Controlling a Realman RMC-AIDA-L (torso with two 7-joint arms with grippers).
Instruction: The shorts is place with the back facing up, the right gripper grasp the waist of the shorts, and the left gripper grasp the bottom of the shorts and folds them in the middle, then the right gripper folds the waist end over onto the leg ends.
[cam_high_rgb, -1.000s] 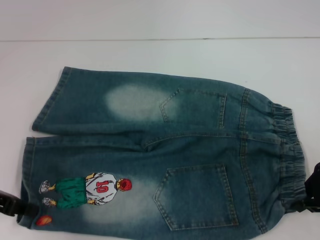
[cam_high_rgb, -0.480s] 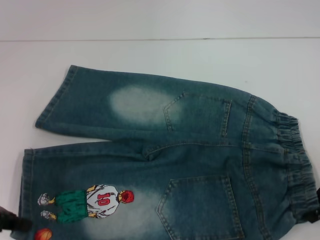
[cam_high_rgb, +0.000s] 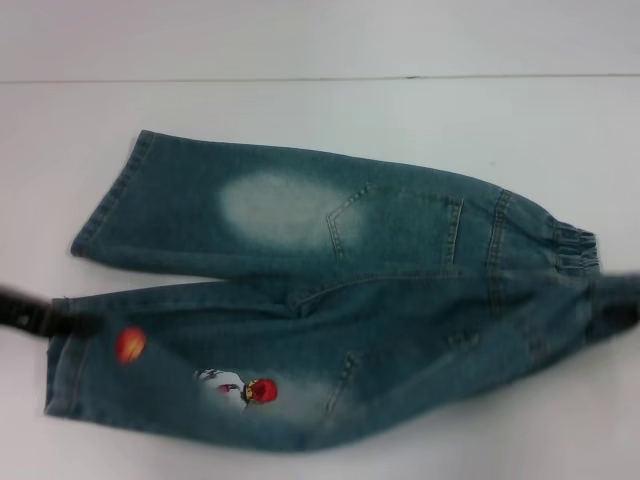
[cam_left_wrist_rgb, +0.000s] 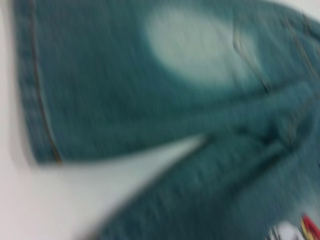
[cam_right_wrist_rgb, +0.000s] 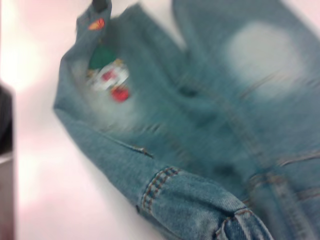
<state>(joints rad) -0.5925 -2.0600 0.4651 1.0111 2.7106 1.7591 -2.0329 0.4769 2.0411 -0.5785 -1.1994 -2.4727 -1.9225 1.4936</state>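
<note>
Next, I let go of the near leg's hem with my left gripper on the far corner of the far leg's hem (cam_high_rgb: 147, 143).
The faded denim shorts (cam_high_rgb: 330, 250) lie back up on the white table, waist (cam_high_rgb: 572, 243) to the right and leg ends (cam_high_rgb: 105, 200) to the left. The near leg is raised off the table and tilted toward the far leg, so the orange ball (cam_high_rgb: 130, 344) and the cartoon player (cam_high_rgb: 240, 388) face upward at a slant. My left gripper (cam_high_rgb: 60, 322) is shut on the near leg's hem. At the right edge my right gripper (cam_high_rgb: 618, 310), blurred, is shut on the near end of the waist. The right wrist view shows lifted denim (cam_right_wrist_rgb: 200, 200) close up and the left gripper (cam_right_wrist_rgb: 101, 5) far off.
The white table (cam_high_rgb: 300, 110) has a seam line across the top of the head view. The far leg's hem (cam_left_wrist_rgb: 35, 100) lies flat on the table in the left wrist view. Nothing else stands on the surface.
Both grippers have lifted the near edge of the shorts and carried it toward the far side. The near back pocket has folded partly out of sight and the ball print has moved up.
</note>
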